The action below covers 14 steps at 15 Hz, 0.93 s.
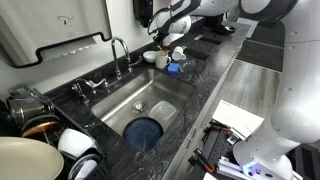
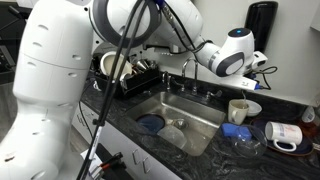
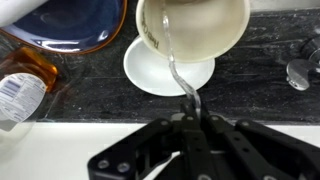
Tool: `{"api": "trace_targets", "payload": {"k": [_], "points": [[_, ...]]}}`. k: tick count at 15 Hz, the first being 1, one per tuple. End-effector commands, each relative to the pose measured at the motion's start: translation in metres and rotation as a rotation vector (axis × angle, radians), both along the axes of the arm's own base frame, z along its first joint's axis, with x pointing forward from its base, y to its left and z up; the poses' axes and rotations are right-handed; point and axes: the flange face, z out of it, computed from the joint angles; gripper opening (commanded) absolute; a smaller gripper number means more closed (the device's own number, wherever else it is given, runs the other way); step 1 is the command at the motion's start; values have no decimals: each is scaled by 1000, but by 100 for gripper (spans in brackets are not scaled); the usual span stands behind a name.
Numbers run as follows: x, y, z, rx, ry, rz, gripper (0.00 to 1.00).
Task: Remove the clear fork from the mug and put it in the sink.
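My gripper should release the clear fork on the bottom of the sink, setting it free at the end (image 1: 163,91) that is nearest the blue sponge.
In the wrist view the clear fork (image 3: 172,58) leans out of the cream mug (image 3: 195,25), which stands beside a white bowl (image 3: 150,75). My gripper (image 3: 190,108) is shut on the fork's upper end, just above the mug's rim. In both exterior views the gripper (image 1: 165,42) (image 2: 256,84) hovers over the mug (image 1: 157,58) (image 2: 238,110) on the dark stone counter beside the sink (image 1: 118,100) (image 2: 190,108). The fork shows as a thin clear stem in the second exterior view.
A blue bowl (image 1: 145,131) (image 2: 150,122) lies in the sink. The chrome tap (image 1: 119,50) stands behind the basin. A blue dish (image 3: 70,25), an amber bottle (image 3: 20,85) and a white mug (image 2: 285,135) lie near the cream mug. A dish rack (image 2: 130,70) stands beyond the sink.
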Motion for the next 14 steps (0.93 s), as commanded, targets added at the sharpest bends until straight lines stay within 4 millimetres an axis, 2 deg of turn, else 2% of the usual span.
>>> {"api": "trace_targets", "payload": {"k": [1,7,14], "points": [[-20,-7,22,9,-8,-39,1],[-35,-3,46,92,3,-53,1],[-55,0,94,304,-74,-89,1]]}}
